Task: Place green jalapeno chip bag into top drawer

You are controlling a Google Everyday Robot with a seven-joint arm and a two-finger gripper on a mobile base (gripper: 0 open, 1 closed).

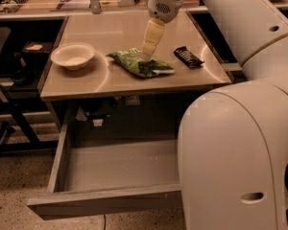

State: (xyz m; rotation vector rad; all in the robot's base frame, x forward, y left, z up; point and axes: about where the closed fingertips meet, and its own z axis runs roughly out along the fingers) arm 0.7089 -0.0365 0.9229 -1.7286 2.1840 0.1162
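The robot's gripper needs to next go down to the green jalapeno chip bag's middle (136, 60), slightly toward the pale bowl, and close there.
The green jalapeno chip bag (136, 65) lies flat on the desk top, near its front edge and a little right of centre. My gripper (147, 51) points down from the arm above and its tip is at the bag's upper middle, touching or just above it. The top drawer (102, 203) is pulled out under the desk, and the part of its inside that shows is bare grey floor at the front, with some dark and white items at the back. My arm's large pale body hides the drawer's right part.
A pale bowl (73, 55) stands on the desk's left side. A small black bar wrapper (188, 56) lies right of the bag. My arm's pale links (235, 143) fill the right foreground. A chair leg (5, 128) and shelves stand at the left.
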